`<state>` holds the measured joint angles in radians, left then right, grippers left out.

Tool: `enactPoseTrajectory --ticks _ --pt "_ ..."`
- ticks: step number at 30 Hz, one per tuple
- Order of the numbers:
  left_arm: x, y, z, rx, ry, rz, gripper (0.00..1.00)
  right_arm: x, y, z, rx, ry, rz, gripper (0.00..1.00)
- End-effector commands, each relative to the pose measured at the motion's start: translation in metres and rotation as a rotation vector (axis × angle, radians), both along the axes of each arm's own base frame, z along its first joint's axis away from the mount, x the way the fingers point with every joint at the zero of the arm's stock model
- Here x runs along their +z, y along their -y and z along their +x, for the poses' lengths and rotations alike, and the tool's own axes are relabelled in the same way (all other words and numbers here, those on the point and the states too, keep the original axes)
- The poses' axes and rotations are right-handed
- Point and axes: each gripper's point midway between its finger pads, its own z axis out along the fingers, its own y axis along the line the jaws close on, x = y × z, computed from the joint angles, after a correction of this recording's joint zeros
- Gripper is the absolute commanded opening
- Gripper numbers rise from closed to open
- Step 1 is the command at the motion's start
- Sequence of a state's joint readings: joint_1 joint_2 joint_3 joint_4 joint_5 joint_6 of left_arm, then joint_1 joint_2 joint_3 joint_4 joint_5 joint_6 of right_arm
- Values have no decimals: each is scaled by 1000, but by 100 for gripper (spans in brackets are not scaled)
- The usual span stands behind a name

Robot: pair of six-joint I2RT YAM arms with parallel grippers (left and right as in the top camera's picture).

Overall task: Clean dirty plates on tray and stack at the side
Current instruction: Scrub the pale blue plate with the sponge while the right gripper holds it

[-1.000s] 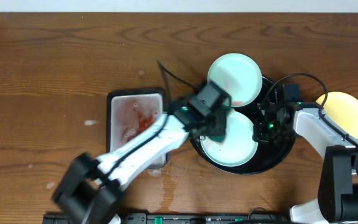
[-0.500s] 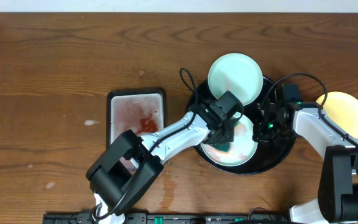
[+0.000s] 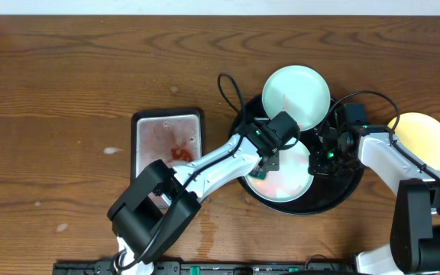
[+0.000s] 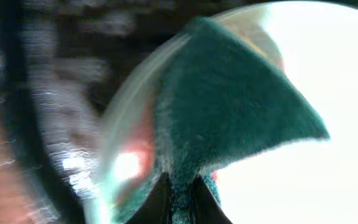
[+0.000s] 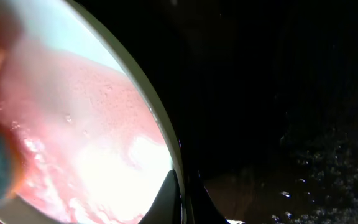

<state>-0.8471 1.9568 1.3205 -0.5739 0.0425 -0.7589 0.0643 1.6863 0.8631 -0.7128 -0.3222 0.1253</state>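
Note:
Next, my left gripper lets go of the teal sponge over the red sauce in the small grey tray (image 3: 171, 171).
The black tray (image 3: 341, 191) holds a mint-white plate (image 3: 292, 179) smeared with red sauce. My left gripper (image 3: 270, 159) is shut on a teal sponge (image 3: 260, 173) and presses it on this plate's left part; the left wrist view shows the sponge (image 4: 229, 106) between my fingertips (image 4: 160, 202) on the plate (image 4: 303, 180). My right gripper (image 3: 317, 156) is shut on the plate's right rim, which the right wrist view shows between its jaws (image 5: 182, 199). A second mint-white plate (image 3: 296, 93) rests on the tray's far rim. The pale yellow plate (image 3: 422, 140) lies on the table right of the tray.
A small rectangular grey tray (image 3: 166, 122) with red sauce lies left of the black tray, under my left arm. A black cable (image 3: 224, 88) loops beside the upper plate. The wooden table (image 3: 67, 84) stretches left and back.
My left gripper has lowered the sponge onto the smeared plate. The upper plate has shifted slightly right. My right gripper has stayed on the rim.

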Motion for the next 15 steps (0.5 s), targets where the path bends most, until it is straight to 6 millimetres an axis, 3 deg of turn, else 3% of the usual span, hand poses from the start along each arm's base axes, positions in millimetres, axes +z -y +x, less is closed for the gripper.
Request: enactPoseTrajectory --ticks 1,4,15 --pt "-15 42 -19 -72 -167 -226 7 -7 11 1 -9 -3 -71 1" --pt "-13 69 -30 -133 -232 -354 7 -7 11 1 -9 -2 -71 1" --pt "-15 88 -44 -386 -140 -367 8 -7 11 2 -9 2 -72 1"
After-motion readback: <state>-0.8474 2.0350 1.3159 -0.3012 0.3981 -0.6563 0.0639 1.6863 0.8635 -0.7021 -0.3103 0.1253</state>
